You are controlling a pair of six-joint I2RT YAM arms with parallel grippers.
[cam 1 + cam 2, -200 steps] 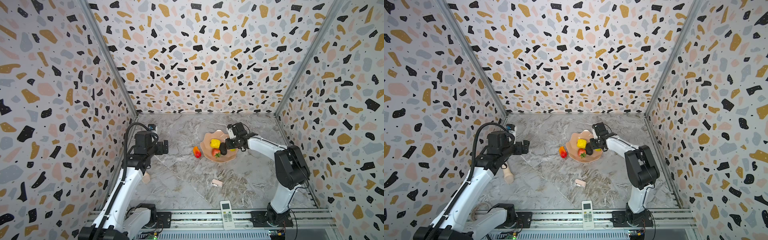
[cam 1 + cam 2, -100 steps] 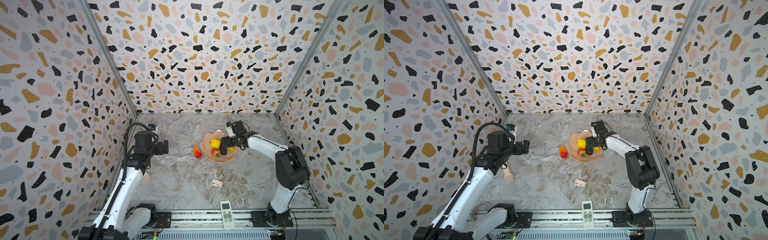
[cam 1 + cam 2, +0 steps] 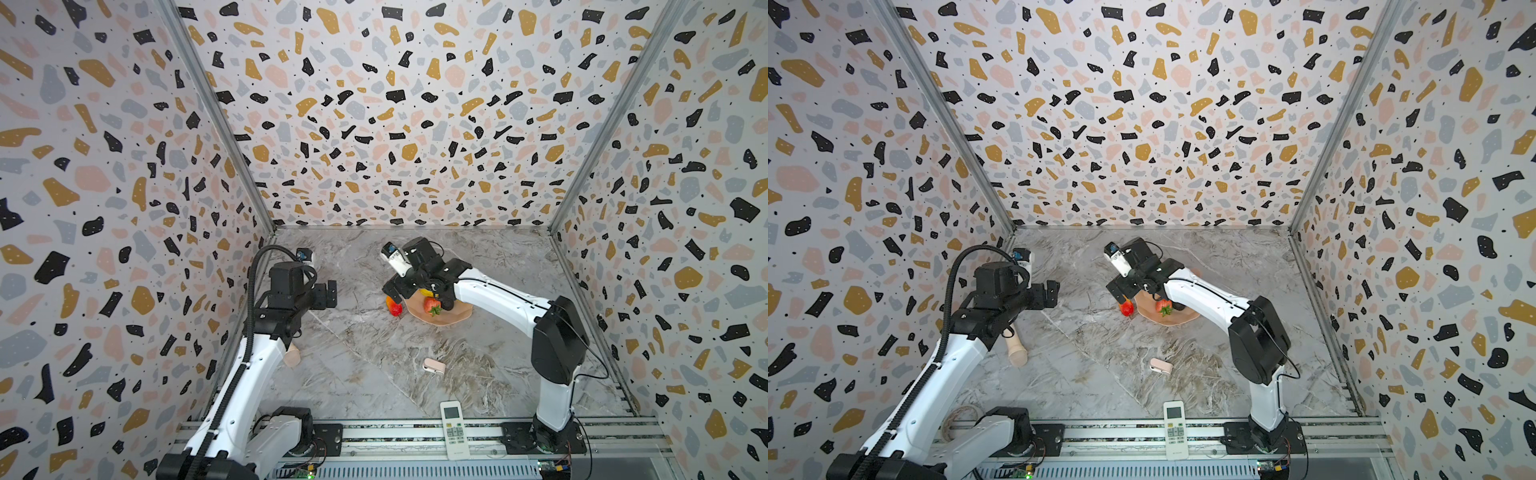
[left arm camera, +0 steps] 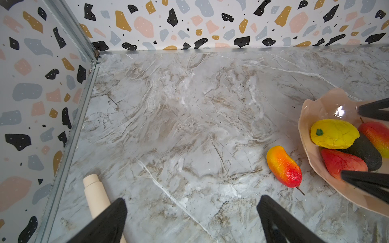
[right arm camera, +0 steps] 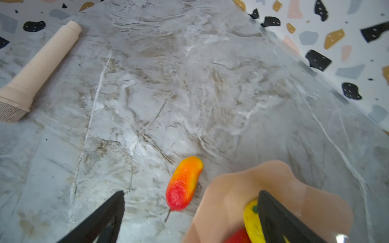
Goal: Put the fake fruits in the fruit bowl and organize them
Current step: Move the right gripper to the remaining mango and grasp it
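Observation:
The robot's right gripper will next go to the loose mango's orange end (image 3: pixel 390 301) (image 5: pixel 188 171), beside the pale-pink fruit bowl, and close there.
The pale-pink fruit bowl (image 3: pixel 457 318) (image 3: pixel 1177 320) sits mid-table. In the left wrist view its rim (image 4: pixel 303 126) holds a bumpy yellow fruit (image 4: pixel 334 133), an avocado (image 4: pixel 366 153), a mango (image 4: pixel 376 136) and a strawberry (image 4: pixel 341 162) (image 3: pixel 431 305). A second mango (image 3: pixel 394 307) (image 3: pixel 1126 307) (image 4: pixel 284 166) (image 5: pixel 184 186) lies on the table just left of the bowl. My right gripper (image 3: pixel 417 297) (image 3: pixel 1139 296) (image 5: pixel 190 218) hovers open and empty, one finger over the bowl, the other beyond the loose mango. My left gripper (image 3: pixel 330 295) (image 4: pixel 191 221) hangs open and empty, well left of the fruit.
A beige cylinder (image 3: pixel 293 355) (image 5: pixel 40 63) lies by the left arm. A pink-white clip (image 3: pixel 433 365) and a white remote (image 3: pixel 455 428) lie nearer the front rail. Patterned walls close in the left, back and right sides.
My right gripper has opened, letting a mango go in the bowl, and has swung left across the bowl towards the loose mango. The left arm has not moved.

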